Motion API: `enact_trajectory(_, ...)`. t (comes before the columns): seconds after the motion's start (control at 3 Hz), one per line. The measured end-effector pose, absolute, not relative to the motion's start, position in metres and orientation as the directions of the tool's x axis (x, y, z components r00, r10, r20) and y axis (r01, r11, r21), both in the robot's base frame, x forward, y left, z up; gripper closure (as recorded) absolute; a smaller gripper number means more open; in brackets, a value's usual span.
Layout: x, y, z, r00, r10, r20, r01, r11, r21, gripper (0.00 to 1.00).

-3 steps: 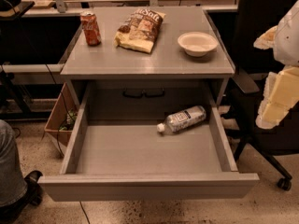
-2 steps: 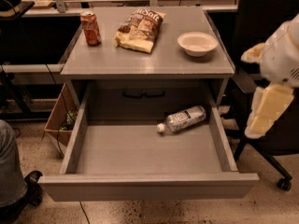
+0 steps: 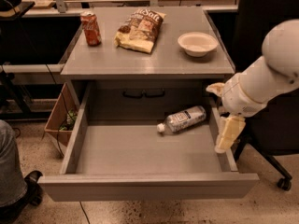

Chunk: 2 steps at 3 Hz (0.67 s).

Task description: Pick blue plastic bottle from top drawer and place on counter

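The bottom half [image 3: 194, 115] of the plastic bottle, the part farthest from its white cap, will be gripped by my gripper as it closes there.
The plastic bottle [image 3: 183, 119] lies on its side in the open top drawer [image 3: 140, 185], near the back right, its white cap pointing left. It is clear and crinkled with a pale label. The counter [image 3: 154, 55] is the grey cabinet top above the drawer. My gripper [image 3: 225, 136] hangs from the white arm at the right, over the drawer's right side wall, to the right of the bottle and a little nearer the drawer's front. It holds nothing.
On the counter stand a red soda can [image 3: 90, 28] at the back left, a chip bag [image 3: 140, 28] in the middle and a white bowl [image 3: 197, 43] at the right. A cardboard box [image 3: 60, 120] sits left of the cabinet. A chair base [image 3: 275, 167] is at the right.
The arm has swung in from the right edge of the view, leftward and down, toward the drawer's right wall. The bottle and counter items have not moved.
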State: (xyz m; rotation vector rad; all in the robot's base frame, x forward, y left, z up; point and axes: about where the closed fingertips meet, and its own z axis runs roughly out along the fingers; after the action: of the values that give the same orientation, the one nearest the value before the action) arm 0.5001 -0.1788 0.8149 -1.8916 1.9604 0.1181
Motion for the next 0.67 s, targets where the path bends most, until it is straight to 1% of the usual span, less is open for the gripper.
enact_trajectory(0.33, 0.5176, -0.1652, 0.7697, 0.064, -0.923, -0.380, -0.978, 0.018, -0.209, 0.00)
enact_trajectory(0.67, 0.5176, -0.1652, 0.7697, 0.064, -0.923, -0.380, -0.978, 0.018, -0.209, 0.00)
